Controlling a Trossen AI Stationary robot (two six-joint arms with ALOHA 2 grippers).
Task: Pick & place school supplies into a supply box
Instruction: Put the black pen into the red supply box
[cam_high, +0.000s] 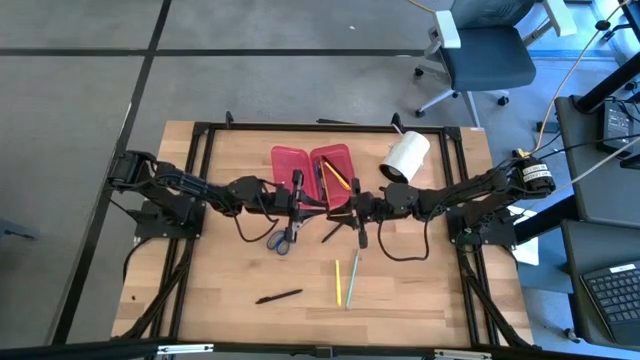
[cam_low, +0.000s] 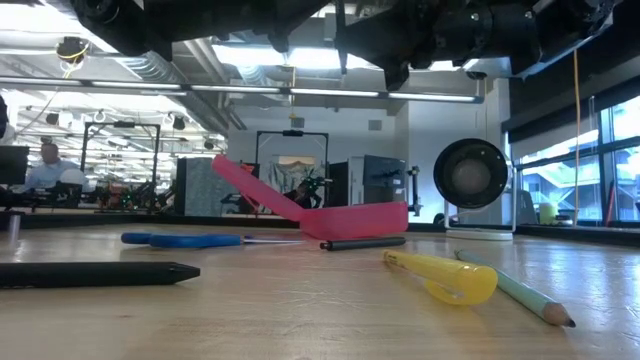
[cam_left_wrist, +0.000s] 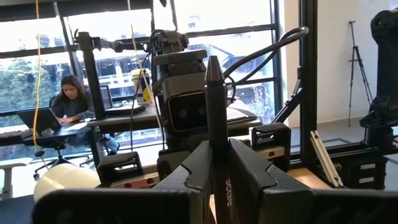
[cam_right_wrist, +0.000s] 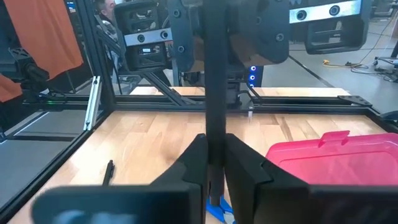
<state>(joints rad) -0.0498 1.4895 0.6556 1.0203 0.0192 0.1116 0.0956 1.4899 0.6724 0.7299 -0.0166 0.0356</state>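
Observation:
Next, my right gripper puts the black pen down in the red-pink supply box (cam_high: 331, 181) next to the yellow pencil.
The red-pink supply box (cam_high: 312, 165) lies open at the table's middle, with a yellow pencil (cam_high: 336, 178) and a dark pen inside. My left gripper (cam_high: 318, 200) and right gripper (cam_high: 338, 205) face each other, fingertips close together, above the box's near edge. Each wrist view shows shut fingers on an upright black pen (cam_left_wrist: 214, 112) (cam_right_wrist: 214, 81); I cannot tell whether it is one pen or two. The blue scissors (cam_high: 283, 238), a black pen (cam_high: 332, 233), another black pen (cam_high: 278, 296), a yellow pen (cam_high: 338, 282) and a green pencil (cam_high: 352, 280) lie flat on the table. My left gripper (cam_left_wrist: 214, 174) pinches the black pen's shaft (cam_left_wrist: 216, 146) between its two fingers, coming level from the table's left, across the pen. The pen stands upright, its tapered end (cam_left_wrist: 213, 65) well above the fingers. My right gripper (cam_right_wrist: 213, 162) pinches a black pen's shaft (cam_right_wrist: 214, 134) between its two fingers, coming from the table's right and slanting slightly down, across the pen. The pen stands upright, clear of the table, and runs up past the picture's top.
A big white hollow cylinder, dark inside, stands at the box's far right. A black frame (cam_high: 300, 128) runs round the table's edges. Bare wood lies at the near left (cam_high: 200, 280) and near right (cam_high: 420, 290). A person sits in the room beyond (cam_left_wrist: 68, 102).

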